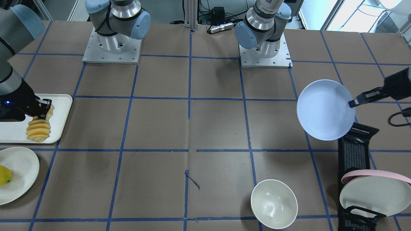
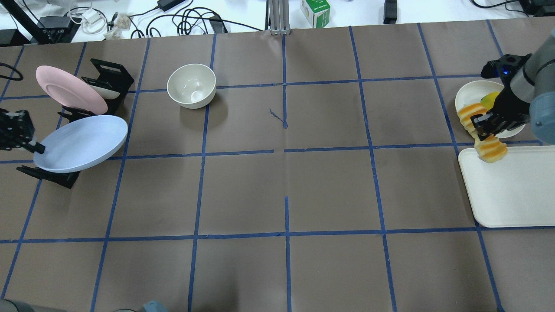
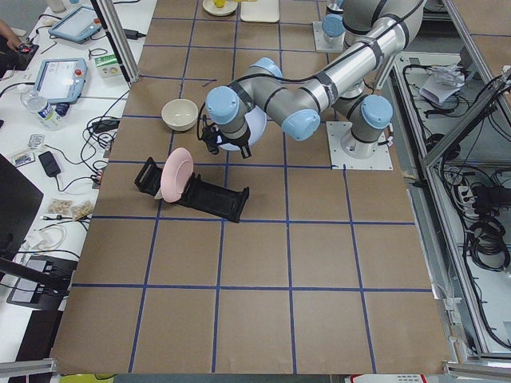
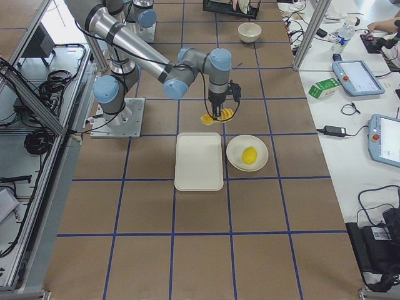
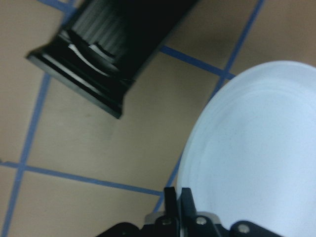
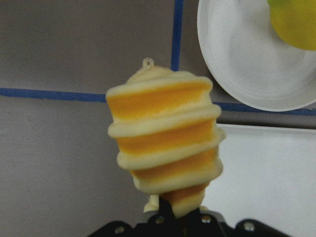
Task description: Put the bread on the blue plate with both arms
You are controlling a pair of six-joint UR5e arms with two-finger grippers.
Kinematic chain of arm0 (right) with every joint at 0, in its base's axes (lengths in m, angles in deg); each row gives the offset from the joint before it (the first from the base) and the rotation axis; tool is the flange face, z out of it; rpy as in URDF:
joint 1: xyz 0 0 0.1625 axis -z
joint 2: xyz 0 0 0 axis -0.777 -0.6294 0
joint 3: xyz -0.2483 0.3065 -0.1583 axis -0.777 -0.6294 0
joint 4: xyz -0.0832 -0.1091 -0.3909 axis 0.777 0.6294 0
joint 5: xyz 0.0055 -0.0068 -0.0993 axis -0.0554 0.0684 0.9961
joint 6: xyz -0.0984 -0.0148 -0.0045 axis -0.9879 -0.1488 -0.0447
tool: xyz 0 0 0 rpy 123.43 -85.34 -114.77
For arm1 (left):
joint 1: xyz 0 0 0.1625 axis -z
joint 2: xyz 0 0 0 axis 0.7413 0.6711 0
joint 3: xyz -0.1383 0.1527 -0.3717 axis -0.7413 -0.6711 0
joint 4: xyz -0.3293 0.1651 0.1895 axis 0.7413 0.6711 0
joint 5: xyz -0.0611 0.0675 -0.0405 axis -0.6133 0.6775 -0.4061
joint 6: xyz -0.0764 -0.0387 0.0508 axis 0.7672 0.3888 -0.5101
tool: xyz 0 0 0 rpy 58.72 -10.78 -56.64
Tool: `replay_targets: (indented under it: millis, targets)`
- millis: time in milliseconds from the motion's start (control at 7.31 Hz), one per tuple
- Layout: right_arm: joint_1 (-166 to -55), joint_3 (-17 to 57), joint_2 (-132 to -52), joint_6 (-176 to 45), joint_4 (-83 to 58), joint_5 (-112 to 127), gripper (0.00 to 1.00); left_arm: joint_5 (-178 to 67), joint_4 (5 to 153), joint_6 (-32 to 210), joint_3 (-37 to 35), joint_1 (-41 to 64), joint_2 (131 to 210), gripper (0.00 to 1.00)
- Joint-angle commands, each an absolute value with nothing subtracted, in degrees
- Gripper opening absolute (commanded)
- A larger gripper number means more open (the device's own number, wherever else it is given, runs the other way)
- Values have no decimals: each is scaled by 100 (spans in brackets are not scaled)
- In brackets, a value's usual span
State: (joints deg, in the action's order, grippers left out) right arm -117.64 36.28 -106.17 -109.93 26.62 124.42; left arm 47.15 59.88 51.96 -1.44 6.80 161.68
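The blue plate, now tilted in the air beside the black dish rack, will be released by my left gripper on the table's middle, over the gap in the blue tape lines [image 1: 189,136].
My left gripper [image 1: 353,103] is shut on the rim of the blue plate [image 1: 325,109] and holds it tilted in the air beside the black dish rack [image 1: 354,150]; it also shows in the overhead view [image 2: 82,143] and the left wrist view [image 5: 256,148]. My right gripper [image 1: 45,107] is shut on the bread [image 1: 38,128], a ridged row of pale-yellow slices with orange tops, held lifted over the edge of the white tray [image 1: 61,106]. The bread also shows in the overhead view [image 2: 485,138] and the right wrist view [image 6: 165,143].
A white bowl [image 1: 274,203] stands near the table's front. The rack holds a pink plate [image 1: 375,175] and a cream plate [image 1: 374,195]. A cream plate [image 1: 22,170] with a yellow-green fruit [image 1: 4,175] lies beside the tray.
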Motion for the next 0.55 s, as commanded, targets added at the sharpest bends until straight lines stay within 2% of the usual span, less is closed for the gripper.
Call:
replay_targets:
  millis: [0, 137, 411]
  targets:
    - [-11910, 3146, -10457, -10830, 2229, 12388, 0, 4281, 5893, 5363, -334, 2283, 15849, 0]
    - [-12102, 2970, -10387, -10673, 2219, 12397, 0, 3923, 5675, 5382, -308, 2961, 15883, 0]
    - [-12445, 2689, -10185, -10375, 2228, 12353, 0, 3708, 3872, 5487, -605, 4358, 16102, 0]
